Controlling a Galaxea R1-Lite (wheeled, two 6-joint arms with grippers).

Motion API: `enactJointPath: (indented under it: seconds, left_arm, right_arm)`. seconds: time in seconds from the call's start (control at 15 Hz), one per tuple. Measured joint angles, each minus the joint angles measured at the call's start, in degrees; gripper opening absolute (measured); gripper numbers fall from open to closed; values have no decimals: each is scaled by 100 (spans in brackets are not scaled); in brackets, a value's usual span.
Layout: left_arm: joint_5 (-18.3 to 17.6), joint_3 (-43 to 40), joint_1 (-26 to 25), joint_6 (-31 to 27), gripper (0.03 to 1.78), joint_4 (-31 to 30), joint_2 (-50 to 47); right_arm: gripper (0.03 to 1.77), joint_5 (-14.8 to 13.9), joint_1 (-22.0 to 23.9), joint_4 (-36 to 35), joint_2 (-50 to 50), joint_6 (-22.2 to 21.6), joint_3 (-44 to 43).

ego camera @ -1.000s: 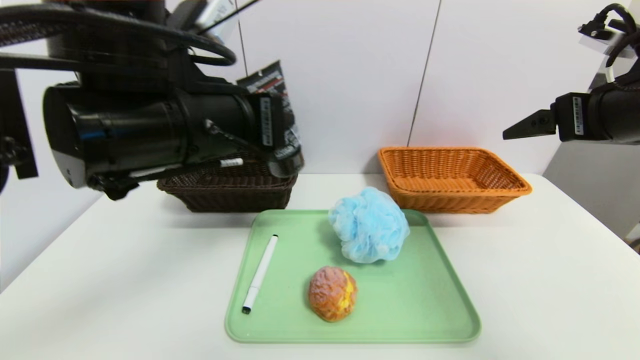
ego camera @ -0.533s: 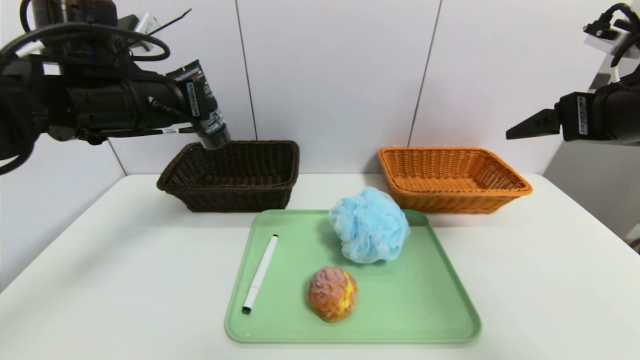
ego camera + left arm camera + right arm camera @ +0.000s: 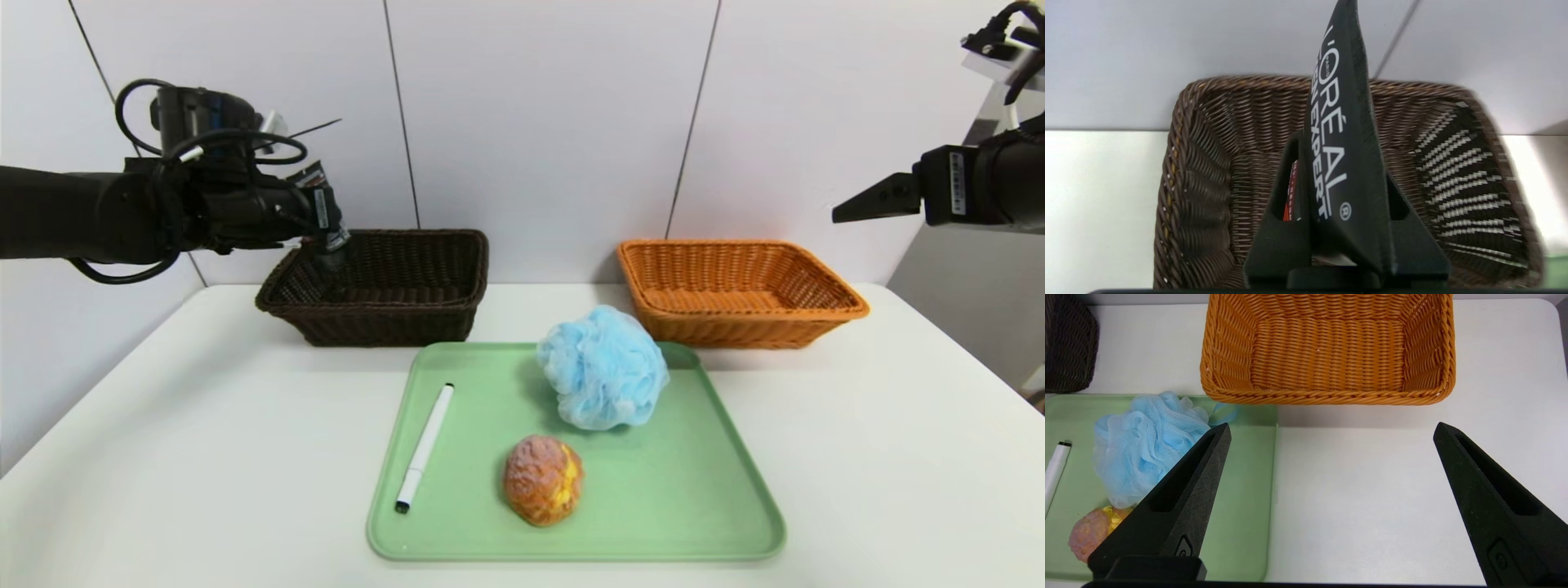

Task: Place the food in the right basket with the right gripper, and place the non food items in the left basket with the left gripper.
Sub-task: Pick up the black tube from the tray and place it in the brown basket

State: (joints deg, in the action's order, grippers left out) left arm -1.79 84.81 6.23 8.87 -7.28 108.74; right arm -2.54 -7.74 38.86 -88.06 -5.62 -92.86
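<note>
My left gripper needs to let go of the black L'Oréal tube inside the dark brown basket's end [image 3: 347,279] [image 3: 1275,196] farthest from the orange basket.
My left gripper [image 3: 331,242] is shut on a black L'Oréal tube [image 3: 324,214] and holds it over the left end of the dark brown left basket [image 3: 384,325]. In the left wrist view the tube [image 3: 1339,134] stands between the jaws above the basket's inside [image 3: 1200,163]. A bread roll [image 3: 543,479], a blue bath pouf [image 3: 602,367] and a white pen [image 3: 424,447] lie on the green tray [image 3: 694,506]. My right gripper [image 3: 853,210] hangs open and holds nothing, high at the right, near the orange right basket [image 3: 735,327].
The right wrist view looks down on the orange basket [image 3: 1327,396], the tray's right edge [image 3: 1241,498], the pouf [image 3: 1147,437], the roll [image 3: 1088,535] and the pen [image 3: 1055,469]. White table [image 3: 898,457] surrounds the tray; a wall stands close behind both baskets.
My left arm has swung away from the camera, back and left, carrying the tube down to the left basket. The right arm has hardly moved.
</note>
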Motion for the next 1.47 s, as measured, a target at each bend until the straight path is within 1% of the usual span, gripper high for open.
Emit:
enactJointPath:
  seconds: [0.2,0.33,0.53,0.73,0.93,1.33,1.4,1.47]
  left_arm:
    - [-71,240,-138,-6,35,1,457]
    - [-73,490,-163,-28,35,6,763]
    - [-66,623,-179,-94,35,21,1072]
    - [-57,636,-172,-96,35,30,1231]
    - [-51,647,-172,-96,35,15,1307]
    - [-44,639,-172,-102,35,4,1397]
    - [-38,642,-172,-111,41,1,1403]
    - [-18,653,-172,-138,57,-11,1410]
  right_arm:
    - [171,149,135,0,-2,4,0]
    - [171,172,204,7,-2,6,2]
    - [171,258,328,16,-2,13,5]
    - [171,283,436,13,-16,37,5]
    - [171,339,457,13,-38,45,0]
    - [171,350,472,-4,-63,77,-13]
    - [171,347,474,-2,-66,74,-26]
    - [171,347,474,5,-66,74,-33]
